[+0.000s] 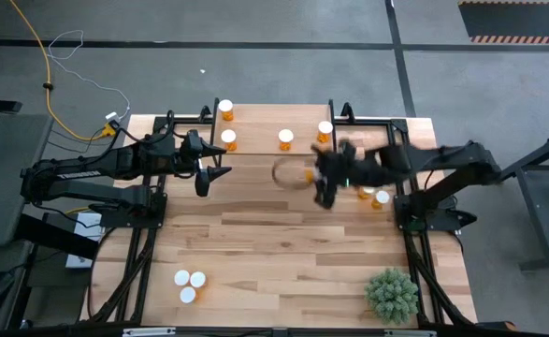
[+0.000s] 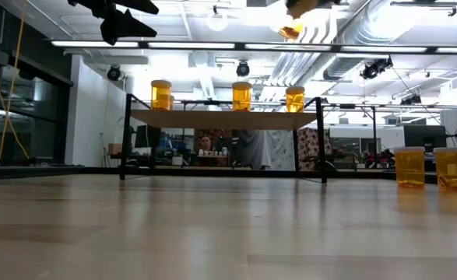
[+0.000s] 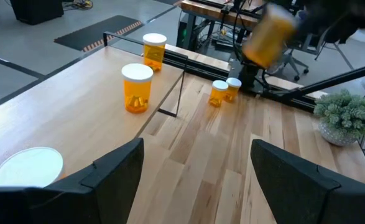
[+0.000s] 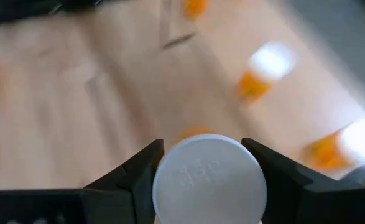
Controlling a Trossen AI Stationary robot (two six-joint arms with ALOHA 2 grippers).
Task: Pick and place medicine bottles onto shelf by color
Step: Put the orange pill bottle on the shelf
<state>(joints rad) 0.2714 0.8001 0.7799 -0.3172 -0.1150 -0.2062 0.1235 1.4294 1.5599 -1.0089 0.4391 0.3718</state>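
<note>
I will use my right gripper to set the amber bottle down on the shelf (image 1: 305,139) (image 4: 295,116), in between the middle bottle and the bottle at its end.
My right gripper (image 1: 327,187) hovers above the table's middle, just near of the shelf (image 2: 224,118), shut on an amber bottle (image 4: 208,177) with a white cap. The same bottle shows tilted and blurred in the left wrist view (image 3: 268,38). My left gripper (image 3: 198,180) is open and empty, raised by the shelf's left end (image 1: 204,178). Four amber bottles (image 2: 242,96) stand upright on the shelf board. Two more bottles (image 2: 409,166) stand on the tabletop to the right. Three white-capped bottles (image 1: 189,283) stand together near the near left edge. My right gripper pinches the bottle between its two fingers at the cap end (image 4: 170,171), one finger (image 4: 135,174) on each side of it. The fingers come from above, and the round white cap faces the wrist camera. The bottle is lifted clear of the table and tilted.
A spiky green plant (image 1: 392,293) sits at the near right corner. Black frame rails (image 1: 143,253) run along both table sides. Bare wood planks (image 1: 274,253) fill the table's middle and near part. Beyond the far edge lies the room with desks and equipment.
</note>
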